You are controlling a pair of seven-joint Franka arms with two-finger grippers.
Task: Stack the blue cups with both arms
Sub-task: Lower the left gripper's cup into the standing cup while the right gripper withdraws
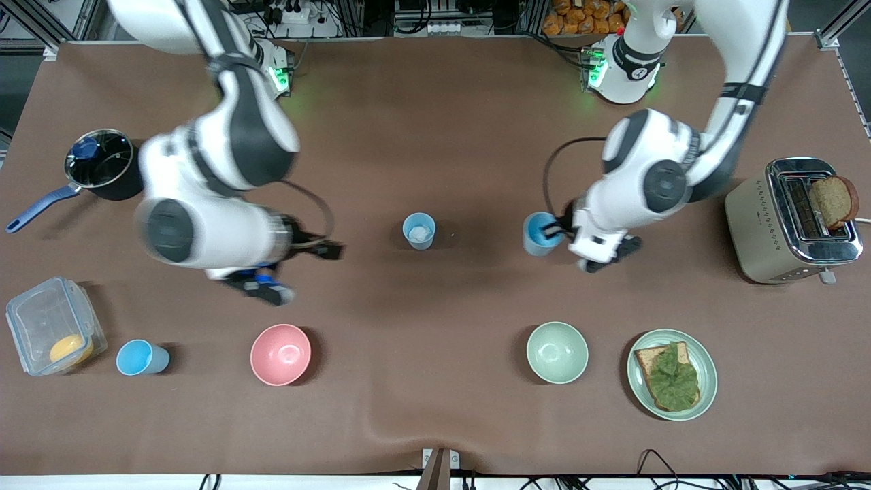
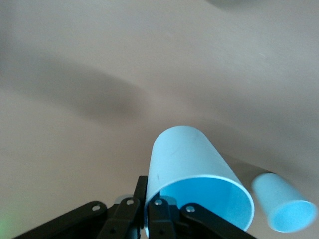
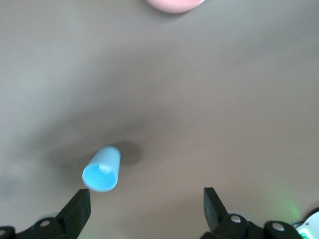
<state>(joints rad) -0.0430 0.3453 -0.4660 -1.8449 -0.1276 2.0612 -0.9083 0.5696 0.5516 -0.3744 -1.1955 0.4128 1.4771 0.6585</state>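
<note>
My left gripper should release the sky-blue cup inside the paler blue cup [image 1: 418, 224] [image 2: 291, 216] at the middle of the table.
A paler blue cup [image 1: 418, 231] with a white patch inside stands at the table's middle. My left gripper [image 1: 559, 233] is shut on the rim of a brighter sky-blue cup [image 1: 541, 235], beside the paler one toward the left arm's end. In the left wrist view my left gripper [image 2: 148, 219] pinches that cup's wall [image 2: 189, 164], one finger inside and one outside, with the paler cup [image 2: 284, 206] farther off. My right gripper [image 1: 303, 271] is open and empty over the table toward the right arm's end. In the right wrist view my right gripper [image 3: 147, 204] shows the paler cup [image 3: 102, 169] ahead. A third blue cup [image 1: 141, 357] stands near the front edge.
A pink bowl [image 1: 280, 354] and a pale green bowl [image 1: 556, 352] sit nearer the front camera. A plate [image 1: 704, 401] holds bread with greens. A toaster [image 1: 769, 224] stands at the left arm's end. A dark pot [image 1: 102, 163] and a clear container [image 1: 41, 320] are at the right arm's end.
</note>
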